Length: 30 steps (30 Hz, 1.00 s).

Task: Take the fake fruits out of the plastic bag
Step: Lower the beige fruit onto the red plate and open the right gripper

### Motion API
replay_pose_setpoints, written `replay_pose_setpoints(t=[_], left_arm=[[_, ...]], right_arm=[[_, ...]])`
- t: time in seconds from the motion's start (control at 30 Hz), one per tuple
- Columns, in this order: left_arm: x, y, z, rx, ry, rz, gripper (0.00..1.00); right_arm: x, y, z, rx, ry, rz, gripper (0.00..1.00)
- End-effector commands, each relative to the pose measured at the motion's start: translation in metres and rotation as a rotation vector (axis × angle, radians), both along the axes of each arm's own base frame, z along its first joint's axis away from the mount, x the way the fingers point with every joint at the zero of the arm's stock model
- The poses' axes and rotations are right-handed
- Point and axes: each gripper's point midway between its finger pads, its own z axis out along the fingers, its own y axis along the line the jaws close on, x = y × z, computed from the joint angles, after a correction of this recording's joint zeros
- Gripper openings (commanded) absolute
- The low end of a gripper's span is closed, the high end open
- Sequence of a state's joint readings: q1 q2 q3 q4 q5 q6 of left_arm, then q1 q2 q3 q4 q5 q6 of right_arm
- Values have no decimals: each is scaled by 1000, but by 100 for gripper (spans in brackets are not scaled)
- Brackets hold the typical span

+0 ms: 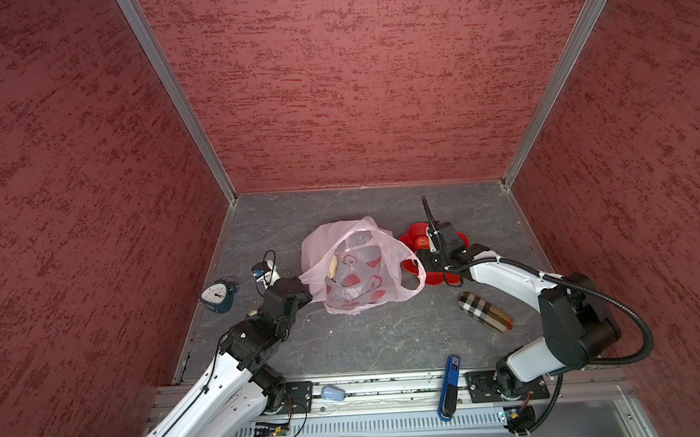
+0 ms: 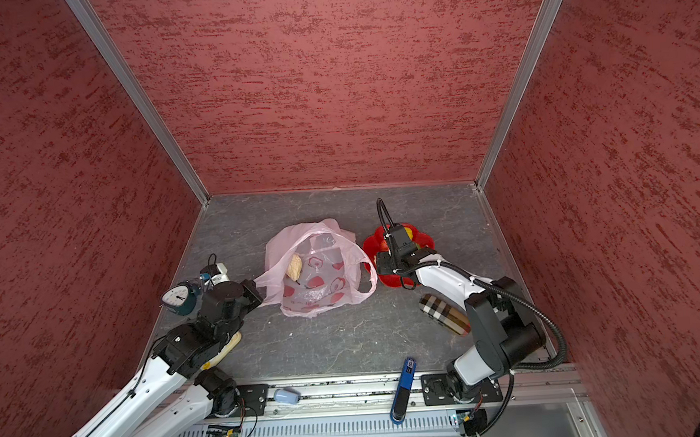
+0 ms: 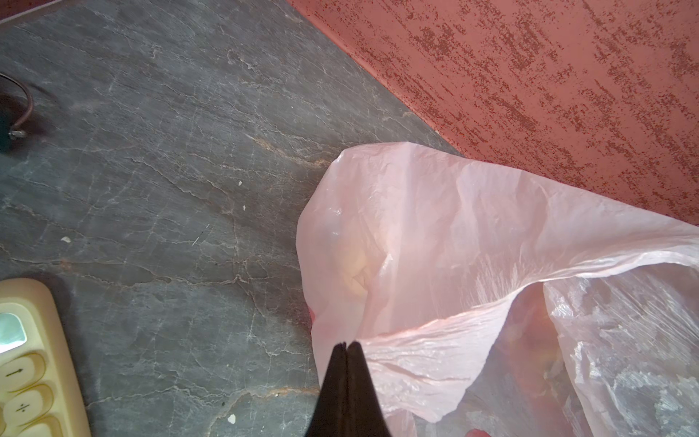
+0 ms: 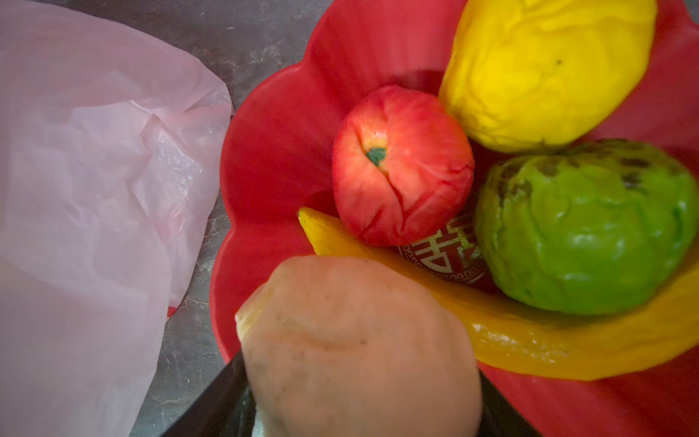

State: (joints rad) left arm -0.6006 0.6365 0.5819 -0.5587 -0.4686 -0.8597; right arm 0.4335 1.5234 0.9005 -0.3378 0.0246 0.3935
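Observation:
Next, my right gripper sets the first beige lumpy fruit down in the red flower-shaped dish, between the yellow banana and the dish's near rim (image 1: 429,272) (image 4: 380,375).
The pale pink plastic bag (image 1: 359,264) (image 2: 318,267) lies open mid-table, with one beige lumpy fruit (image 1: 331,266) (image 2: 294,266) inside. My left gripper (image 1: 305,291) (image 3: 346,346) is shut on the bag's (image 3: 454,246) left rim. My right gripper (image 1: 428,262) (image 4: 363,397) hangs over the red flower-shaped dish (image 1: 409,234) (image 4: 272,151), shut on a second beige lumpy fruit (image 4: 359,340). In the dish lie a red apple (image 4: 401,166), a yellow round fruit (image 4: 544,72), a green round fruit (image 4: 586,227) and a yellow banana (image 4: 529,333).
An alarm clock (image 1: 217,296) and a small white device (image 1: 265,272) sit left of the bag. A checkered case (image 1: 485,311) lies under the right arm. A blue tool (image 1: 450,382) and a pale blue cup (image 1: 333,393) rest at the front rail. A beige calculator (image 3: 26,359) lies near my left gripper.

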Motion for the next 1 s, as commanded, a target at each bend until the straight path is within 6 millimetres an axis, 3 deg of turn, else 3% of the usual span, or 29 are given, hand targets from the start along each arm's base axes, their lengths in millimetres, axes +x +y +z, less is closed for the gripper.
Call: replay_pose_setpoints(t=[0.0, 0.5, 0.97], left_arm=[[1, -4, 8, -25, -26, -13, 4], [2, -6, 8, -31, -31, -22, 4], [1, -5, 8, -32, -34, -21, 4]], right_arm=[[-1, 5, 0, 28, -10, -10, 50], [-8, -1, -9, 11, 14, -28, 61], [-5, -2, 1, -2, -2, -27, 71]])
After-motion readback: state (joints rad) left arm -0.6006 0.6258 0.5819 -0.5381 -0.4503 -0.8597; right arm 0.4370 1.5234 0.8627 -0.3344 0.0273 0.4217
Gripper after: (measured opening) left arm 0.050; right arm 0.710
